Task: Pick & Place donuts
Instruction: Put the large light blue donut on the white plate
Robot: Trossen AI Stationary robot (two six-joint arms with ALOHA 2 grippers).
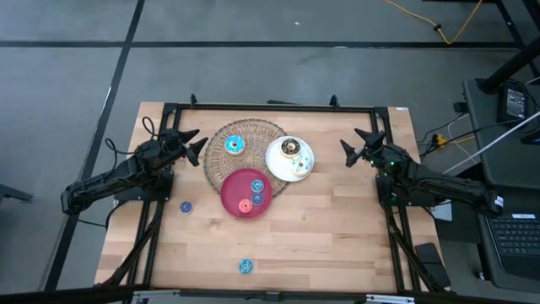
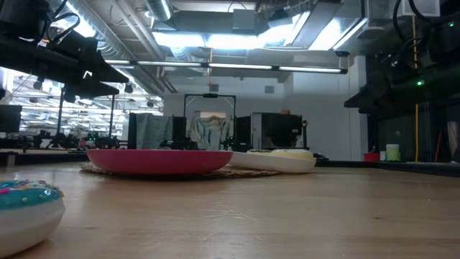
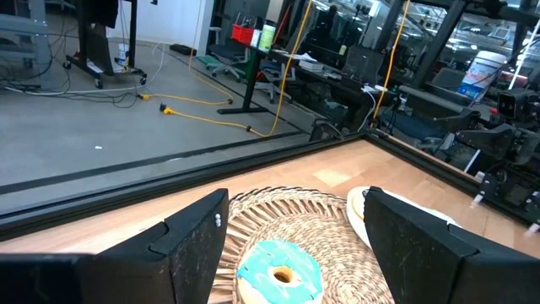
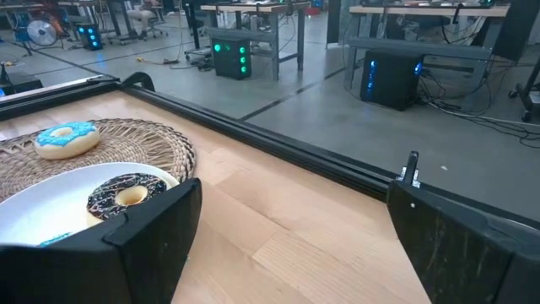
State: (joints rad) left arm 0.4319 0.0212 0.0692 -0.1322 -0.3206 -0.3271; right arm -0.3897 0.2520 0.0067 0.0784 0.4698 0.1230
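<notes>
Next, I move my left gripper to the cyan donut on the wicker mat and close it on the near side of the donut's ring (image 1: 234,150) (image 3: 304,291).
A round wicker mat (image 1: 221,160) lies at the table's far middle. On it rest a cyan donut (image 1: 234,145), a white plate (image 1: 278,162) and a red plate (image 1: 236,190). The white plate carries a chocolate-brown donut (image 1: 290,149). Small blue (image 1: 256,185), navy (image 1: 257,198) and red (image 1: 245,205) donuts lie in the red plate. Another small blue donut (image 1: 186,206) and a cyan one (image 1: 245,267) lie on the bare wood. My left gripper (image 1: 194,145) stands open just left of the mat. My right gripper (image 1: 349,149) stands open to the right of the white plate.
A black frame (image 1: 270,106) runs along the table's far edge and down both sides. Bare wood stretches between the plates and the near edge. In the low view the near cyan donut (image 2: 25,205) sits close at the left, with the red plate (image 2: 159,160) behind it.
</notes>
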